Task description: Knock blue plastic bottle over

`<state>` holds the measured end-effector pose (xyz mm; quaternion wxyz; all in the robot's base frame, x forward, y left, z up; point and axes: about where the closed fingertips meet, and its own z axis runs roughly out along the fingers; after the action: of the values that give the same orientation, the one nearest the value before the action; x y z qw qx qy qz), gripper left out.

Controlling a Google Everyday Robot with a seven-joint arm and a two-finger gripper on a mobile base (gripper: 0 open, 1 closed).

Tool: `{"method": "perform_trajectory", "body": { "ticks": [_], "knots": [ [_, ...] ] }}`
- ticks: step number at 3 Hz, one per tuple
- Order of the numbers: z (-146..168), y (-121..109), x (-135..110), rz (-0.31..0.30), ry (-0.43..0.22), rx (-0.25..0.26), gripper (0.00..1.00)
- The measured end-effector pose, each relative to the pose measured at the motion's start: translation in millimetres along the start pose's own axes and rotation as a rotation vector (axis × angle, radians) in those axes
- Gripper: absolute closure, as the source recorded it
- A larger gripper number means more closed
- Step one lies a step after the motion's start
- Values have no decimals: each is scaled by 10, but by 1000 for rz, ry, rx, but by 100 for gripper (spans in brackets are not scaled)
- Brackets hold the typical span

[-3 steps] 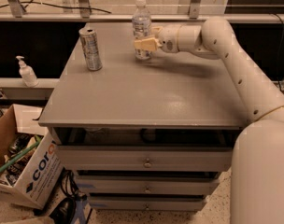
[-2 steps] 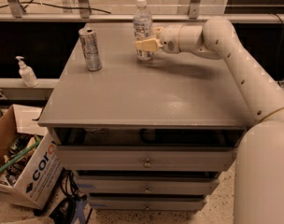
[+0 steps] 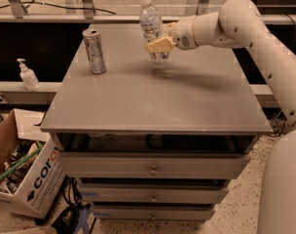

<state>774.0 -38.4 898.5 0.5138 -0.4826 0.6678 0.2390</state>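
The plastic bottle will be released from my gripper and will be left lying on its side at the middle of the grey cabinet top [image 3: 171, 77].
The plastic bottle [image 3: 150, 22], clear with a white cap and a whitish label, is at the back middle of the grey cabinet top [image 3: 157, 104]. It tilts with its cap leaning to the left. My gripper [image 3: 160, 45], with its tan tip, reaches in from the right and is closed on the bottle's lower half, covering part of it. The bottle's base sits at or just above the surface; I cannot tell which.
A silver drink can [image 3: 94, 50] stands upright on the back left of the top. A white pump bottle [image 3: 27, 75] stands on a ledge to the left. A cardboard box [image 3: 33, 182] lies on the floor at the lower left. Drawers [image 3: 153, 169] are below the top.
The bottle stood upright with my gripper at its right side. Now my gripper has closed on it and the bottle leans left.
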Motion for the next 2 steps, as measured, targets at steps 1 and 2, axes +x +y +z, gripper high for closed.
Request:
{"method": "perform_trajectory", "body": {
  "ticks": [1, 2],
  "knots": [
    [-82, 36, -28, -20, 35, 2, 100],
    [-323, 163, -36, -115, 181, 38, 100]
  ]
}}
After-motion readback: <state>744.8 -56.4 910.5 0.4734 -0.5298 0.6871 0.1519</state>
